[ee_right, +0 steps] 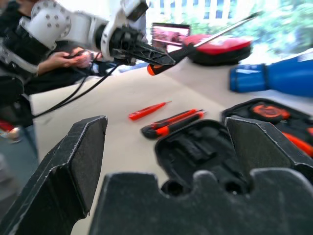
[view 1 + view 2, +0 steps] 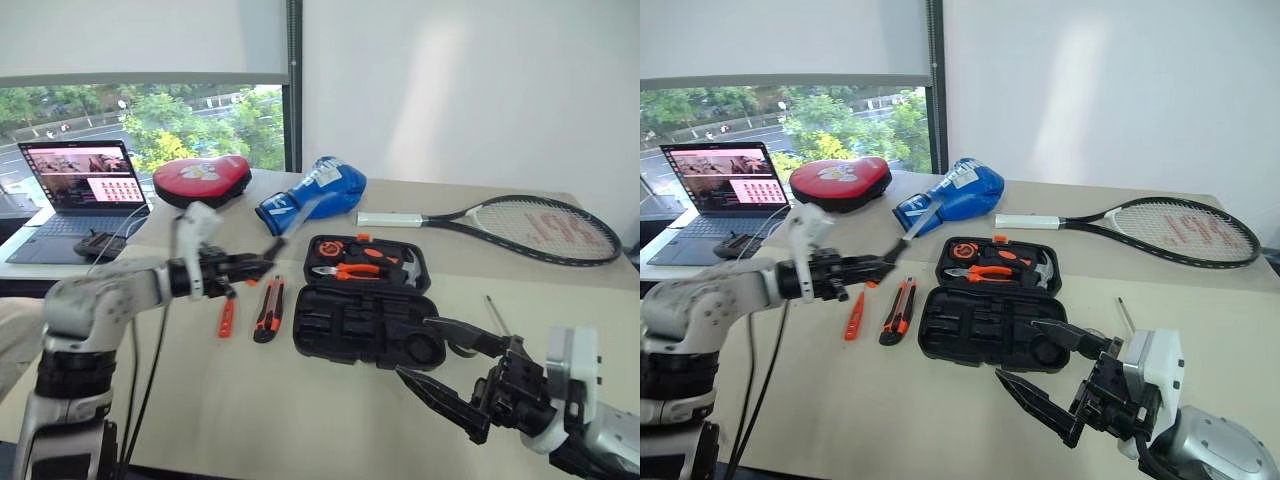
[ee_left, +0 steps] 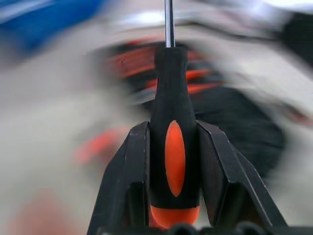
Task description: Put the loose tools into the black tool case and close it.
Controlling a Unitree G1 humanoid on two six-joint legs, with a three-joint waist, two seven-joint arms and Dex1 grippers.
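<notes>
My left gripper is going to put the orange-and-black screwdriver down in the case's slotted half (image 2: 357, 296), along the hinge by the pliers. The screwdriver is now held in the air beside the case.
The black tool case (image 2: 340, 325) lies open in the middle of the table, its slotted half nearest me. My left gripper (image 2: 240, 268) is shut on an orange-and-black screwdriver (image 3: 174, 147), held in the air left of the case with its shaft slanting up toward the blue glove. On the table below lie an orange-and-black utility knife (image 2: 268, 310) and a slim orange tester screwdriver (image 2: 227, 318). The thin shaft of another screwdriver (image 2: 497, 315) shows right of the case. My right gripper (image 2: 415, 347) hangs open at the case's near right corner, holding nothing.
Orange-handled pliers (image 2: 345, 270) and a hammer (image 2: 408, 265) sit in the case's far half. Behind it lie a blue boxing glove (image 2: 315, 195), a red pad (image 2: 200, 180) and a tennis racket (image 2: 520, 225). A laptop (image 2: 75, 185) stands far left, where a person's hands (image 1: 68, 58) show.
</notes>
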